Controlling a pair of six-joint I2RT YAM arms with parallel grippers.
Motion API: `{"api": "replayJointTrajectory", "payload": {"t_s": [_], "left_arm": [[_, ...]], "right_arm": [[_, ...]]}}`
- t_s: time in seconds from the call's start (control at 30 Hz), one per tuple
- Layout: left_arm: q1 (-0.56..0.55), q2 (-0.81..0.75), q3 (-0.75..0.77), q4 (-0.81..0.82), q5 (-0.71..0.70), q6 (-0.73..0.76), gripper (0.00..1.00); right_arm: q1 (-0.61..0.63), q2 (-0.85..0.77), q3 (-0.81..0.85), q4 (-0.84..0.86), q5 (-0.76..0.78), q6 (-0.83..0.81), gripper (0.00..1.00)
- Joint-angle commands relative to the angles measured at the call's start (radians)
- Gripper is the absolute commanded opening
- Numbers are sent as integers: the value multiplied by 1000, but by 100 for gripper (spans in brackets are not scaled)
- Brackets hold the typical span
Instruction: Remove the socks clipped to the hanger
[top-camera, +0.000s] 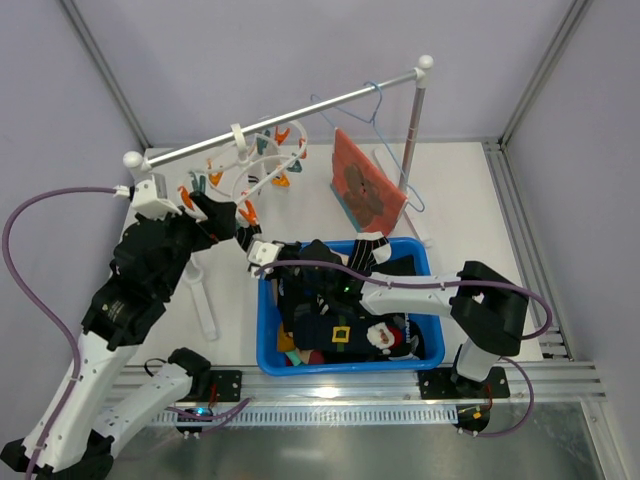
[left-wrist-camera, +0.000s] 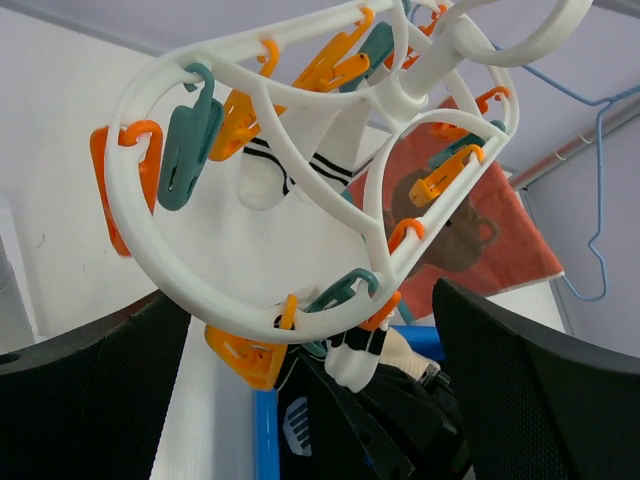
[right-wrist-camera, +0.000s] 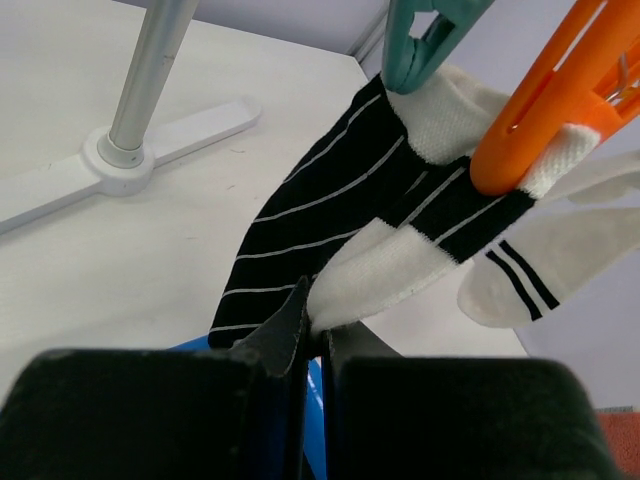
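My left gripper will come to the lower end (top-camera: 251, 247) of the black striped sock, below the near edge of the white oval hanger, and close on it there.
The white oval hanger (top-camera: 262, 160) hangs from the rail, with orange and teal pegs; it fills the left wrist view (left-wrist-camera: 250, 300). My right gripper (top-camera: 262, 255) (right-wrist-camera: 318, 330) is shut on the white heel of a black striped sock, which an orange peg (right-wrist-camera: 540, 110) still clips. The same black striped sock (right-wrist-camera: 320, 210) also hangs from a teal peg (right-wrist-camera: 420, 40). A white sock (right-wrist-camera: 540, 270) hangs at the right, also seen in the left wrist view (left-wrist-camera: 270, 180). My left gripper (top-camera: 222, 215) (left-wrist-camera: 310, 400) is open, its fingers (left-wrist-camera: 90, 400) wide apart just below the ring's near edge.
A blue bin (top-camera: 268, 330) with several dark clothes sits under my right arm. An orange bear-print cloth (top-camera: 365, 185) hangs on a pale-blue wire hanger (top-camera: 385, 120) at the rail's right end. The rack's post (top-camera: 412, 130) and foot (right-wrist-camera: 130, 160) stand on the white table.
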Motion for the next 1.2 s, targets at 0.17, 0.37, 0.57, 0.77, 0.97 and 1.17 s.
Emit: {"api": "replayJointTrajectory", "payload": {"t_s": [0.17, 0.37, 0.57, 0.77, 0.97, 1.17], "left_arm": [[-9, -71, -81, 287, 138, 125, 100], [-9, -164, -155, 341, 279, 97, 100], [-9, -114, -168, 298, 300, 154, 100], [-9, -206, -404, 525, 399, 200, 100], [-9, -338, -538, 629, 462, 205, 100], [-9, -333, -624, 758, 529, 226, 99]], "right_arm": [[-16, -9, 41, 12, 8, -19, 4], [-24, -17, 57, -11, -10, -20, 4], [-25, -70, 72, -32, -30, 23, 4], [-24, -207, 41, -75, -76, 95, 4], [-24, -271, 53, -131, -73, 150, 4], [-24, -296, 63, -161, -99, 198, 4]]}}
